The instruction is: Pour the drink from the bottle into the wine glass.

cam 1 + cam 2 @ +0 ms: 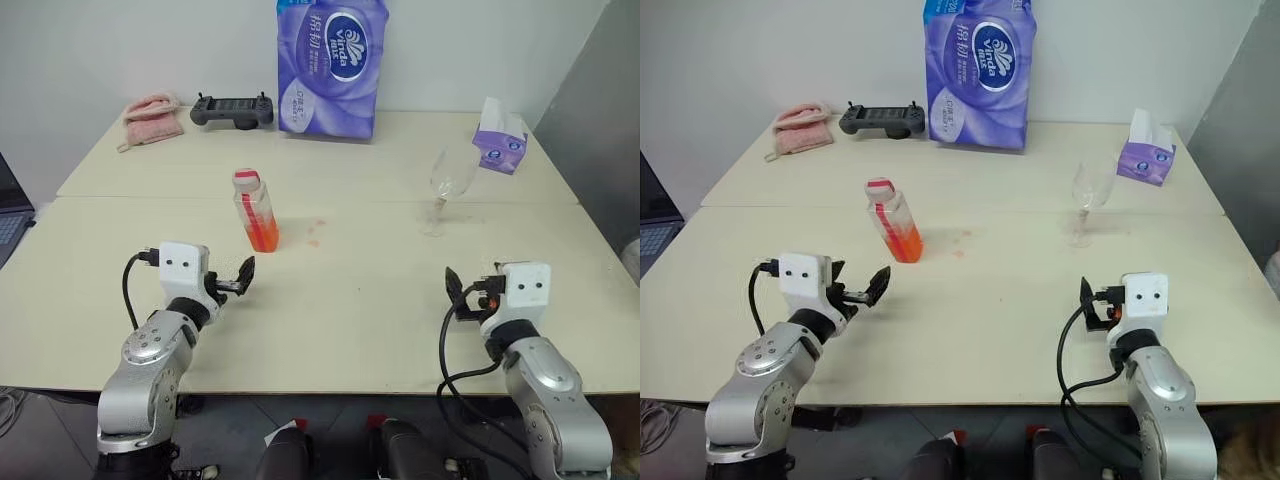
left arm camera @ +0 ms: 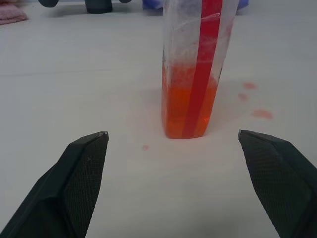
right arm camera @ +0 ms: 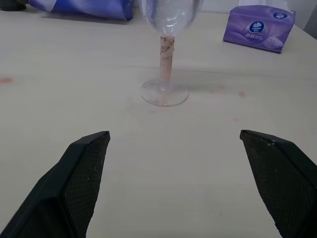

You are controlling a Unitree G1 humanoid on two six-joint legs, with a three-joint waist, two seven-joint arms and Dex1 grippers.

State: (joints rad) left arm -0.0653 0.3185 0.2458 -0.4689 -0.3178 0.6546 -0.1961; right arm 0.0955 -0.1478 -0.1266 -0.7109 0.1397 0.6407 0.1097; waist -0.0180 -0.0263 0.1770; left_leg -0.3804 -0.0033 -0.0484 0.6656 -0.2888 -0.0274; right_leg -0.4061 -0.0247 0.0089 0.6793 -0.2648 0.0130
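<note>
My left gripper is going to the bottle. It will close on the clear upper body [image 1: 254, 207] [image 2: 197, 39] of the bottle, between the bottle's cap and the orange-red drink.
The clear plastic bottle [image 1: 255, 211] stands upright mid-table, capped in white and red, with orange-red drink [image 2: 188, 111] in its lower part. My left gripper [image 1: 237, 277] is open just in front of it, fingers [image 2: 81, 173] wide apart and not touching it. The wine glass [image 1: 447, 190] stands upright to the right, its bowl looking clear, its stem [image 3: 167, 52] and foot speckled. My right gripper [image 1: 462, 292] is open, well short of the glass, nothing between its fingers [image 3: 282, 171].
A tall purple tissue pack [image 1: 332, 66], a black controller [image 1: 232, 110] and a pink cloth [image 1: 153, 119] line the far edge. A small purple tissue box [image 1: 499, 140] sits far right. Reddish spill spots [image 1: 314, 240] lie beside the bottle. A laptop corner [image 1: 10, 215] shows at left.
</note>
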